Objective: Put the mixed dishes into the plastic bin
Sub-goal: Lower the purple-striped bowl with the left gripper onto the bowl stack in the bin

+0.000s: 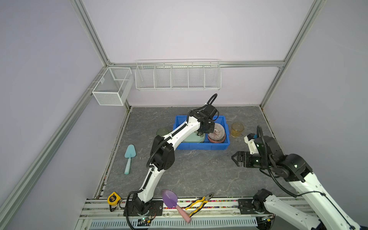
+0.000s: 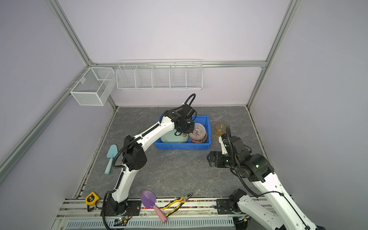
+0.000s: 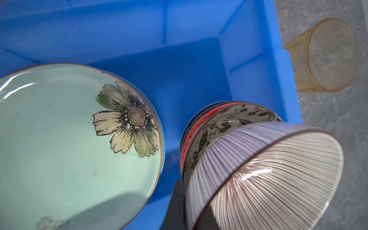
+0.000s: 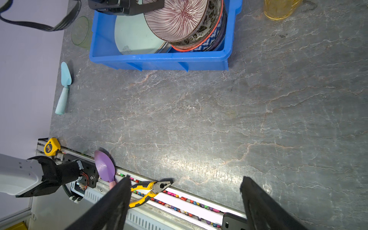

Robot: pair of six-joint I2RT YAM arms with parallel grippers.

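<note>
My left gripper has the pink-striped bowl. It will let go of it on top of the leaf bowl [image 1: 216, 134] [image 3: 235, 153] in the blue plastic bin.
The blue plastic bin [image 1: 201, 147] [image 2: 182, 146] holds a pale green flower plate [image 3: 69, 139] [image 4: 135, 35] and a stack of bowls. My left gripper [image 1: 210, 130] [image 3: 191, 203] is shut on the rim of the pink-striped bowl [image 3: 268, 179] [image 4: 175, 18]. That bowl is tilted atop the leaf bowl [image 3: 229, 123] and the blue floral bowl [image 4: 209, 42]. An amber tumbler [image 1: 237, 129] [image 3: 328, 57] stands right of the bin, a green tumbler [image 1: 162, 132] [image 4: 81, 31] left of it. My right gripper [image 1: 235, 158] [image 4: 185, 180] hangs open and empty above the table, right of the middle.
A teal trowel [image 1: 129, 157] lies left. A purple trowel [image 1: 171, 199], yellow-handled pliers [image 1: 199, 202] and a yellow tape measure [image 1: 114, 198] sit at the front rail. White wire baskets [image 1: 177, 76] [image 1: 112, 85] hang on the walls.
</note>
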